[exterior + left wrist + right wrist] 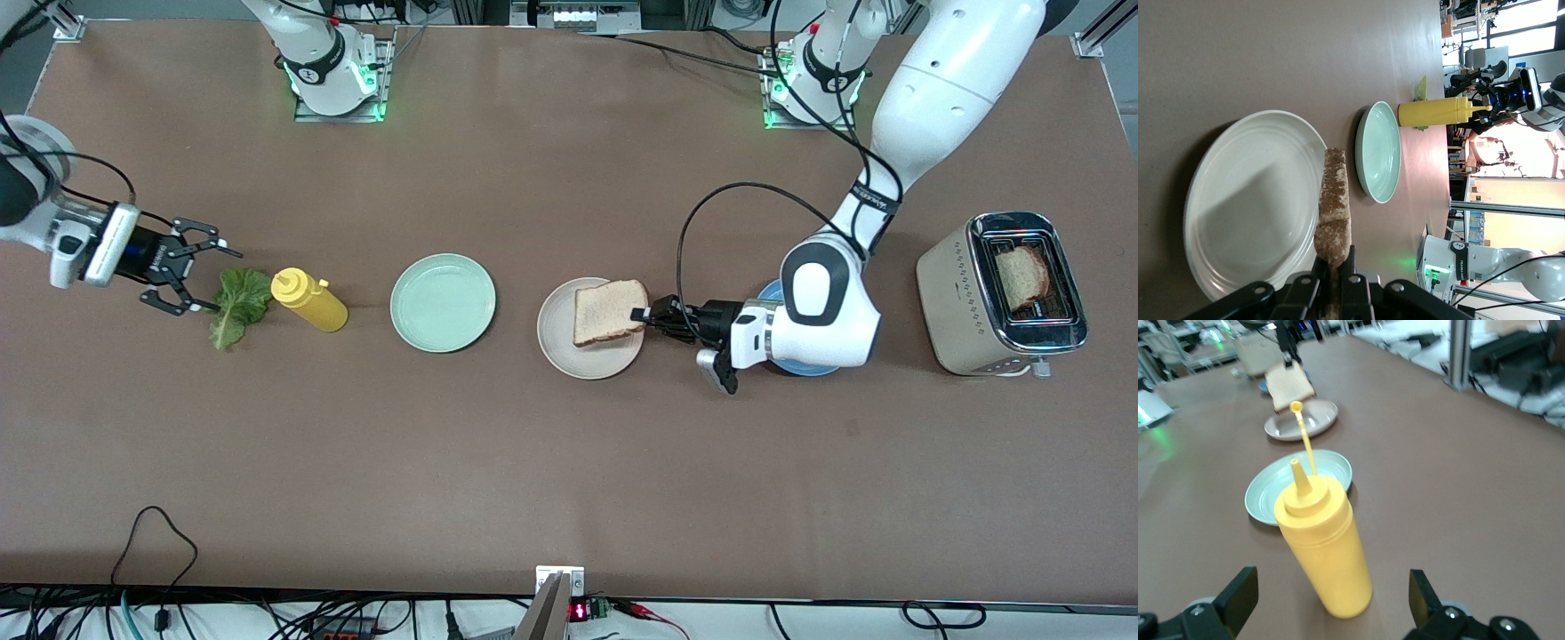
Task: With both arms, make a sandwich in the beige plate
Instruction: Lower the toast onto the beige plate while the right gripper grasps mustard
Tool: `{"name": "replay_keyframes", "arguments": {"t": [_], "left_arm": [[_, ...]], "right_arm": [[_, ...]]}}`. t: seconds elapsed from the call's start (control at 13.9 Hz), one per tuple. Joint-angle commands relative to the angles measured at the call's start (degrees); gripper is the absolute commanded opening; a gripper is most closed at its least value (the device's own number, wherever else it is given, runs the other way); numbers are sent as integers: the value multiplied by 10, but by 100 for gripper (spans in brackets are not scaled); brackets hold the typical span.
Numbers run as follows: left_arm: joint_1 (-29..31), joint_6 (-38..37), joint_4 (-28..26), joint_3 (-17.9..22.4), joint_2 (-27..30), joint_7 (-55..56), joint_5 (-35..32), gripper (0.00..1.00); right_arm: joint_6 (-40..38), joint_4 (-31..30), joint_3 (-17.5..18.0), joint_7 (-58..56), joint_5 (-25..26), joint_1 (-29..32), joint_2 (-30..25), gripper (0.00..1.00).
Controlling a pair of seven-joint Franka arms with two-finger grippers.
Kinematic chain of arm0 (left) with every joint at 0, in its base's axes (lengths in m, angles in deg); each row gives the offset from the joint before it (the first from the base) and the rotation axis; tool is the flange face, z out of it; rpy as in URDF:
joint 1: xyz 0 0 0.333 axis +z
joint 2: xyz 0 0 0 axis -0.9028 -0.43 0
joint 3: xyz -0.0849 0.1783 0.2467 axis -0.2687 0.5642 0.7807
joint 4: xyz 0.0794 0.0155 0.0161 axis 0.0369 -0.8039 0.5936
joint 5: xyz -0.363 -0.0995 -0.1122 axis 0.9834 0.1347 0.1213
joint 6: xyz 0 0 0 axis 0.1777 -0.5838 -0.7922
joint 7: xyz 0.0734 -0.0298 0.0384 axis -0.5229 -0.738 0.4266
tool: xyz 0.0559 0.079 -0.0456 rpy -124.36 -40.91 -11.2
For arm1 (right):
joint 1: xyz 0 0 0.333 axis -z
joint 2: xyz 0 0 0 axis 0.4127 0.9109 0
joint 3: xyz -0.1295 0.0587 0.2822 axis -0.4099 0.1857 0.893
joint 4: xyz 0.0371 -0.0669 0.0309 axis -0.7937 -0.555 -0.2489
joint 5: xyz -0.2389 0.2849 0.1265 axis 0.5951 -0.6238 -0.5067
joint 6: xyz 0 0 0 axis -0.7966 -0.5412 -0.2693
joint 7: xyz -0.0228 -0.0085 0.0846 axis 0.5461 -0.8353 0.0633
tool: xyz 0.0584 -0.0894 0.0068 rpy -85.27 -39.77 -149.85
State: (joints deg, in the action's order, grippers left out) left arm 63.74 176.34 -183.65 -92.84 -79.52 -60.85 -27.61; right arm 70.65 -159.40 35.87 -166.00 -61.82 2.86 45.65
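Note:
The bread slice, held at a slant just over the plate now, will be released by my left gripper flat on the middle of the beige plate (595, 324) (1257, 213).
My left gripper (640, 314) is shut on the edge of a light-brown bread slice (609, 311) and holds it at a slant just over the beige plate (587, 360). In the left wrist view the slice (1333, 207) shows edge-on between my fingers (1353, 277), above the plate (1245, 200). A second bread slice (1022, 276) stands in the toaster (960, 298). The green lettuce leaf (238, 307) lies on the table near the right arm's end. My right gripper (209, 274) is open and empty, just beside the leaf. The leaf does not show in the right wrist view.
A yellow mustard bottle (309, 300) stands upright beside the lettuce and fills the space in front of my right gripper (1331, 600). An empty mint-green plate (443, 302) sits between the bottle and the beige plate. A blue plate (805, 369) lies under my left wrist.

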Motion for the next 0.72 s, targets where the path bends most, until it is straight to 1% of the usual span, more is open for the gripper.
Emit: {"name": "replay_keyframes", "arguments": {"t": [0.0,0.29,0.36,0.5,0.65], "left_arm": [[-25,31,0,1,-8,-20,24,1],[-31,50,0,2,-26,-42,24,1],[-31,57,0,2,-29,-46,24,1],[-32,62,0,2,-32,-47,24,1],[-34,62,0,2,-33,-47,24,3]], "right_arm": [[-23,11,9,-79,-38,9,45,100],[-43,18,10,-168,-73,9,115,100],[-50,29,10,-182,-79,7,132,100],[-63,49,16,-192,-79,5,154,100],[-67,55,16,-197,-84,-3,172,100]]}}
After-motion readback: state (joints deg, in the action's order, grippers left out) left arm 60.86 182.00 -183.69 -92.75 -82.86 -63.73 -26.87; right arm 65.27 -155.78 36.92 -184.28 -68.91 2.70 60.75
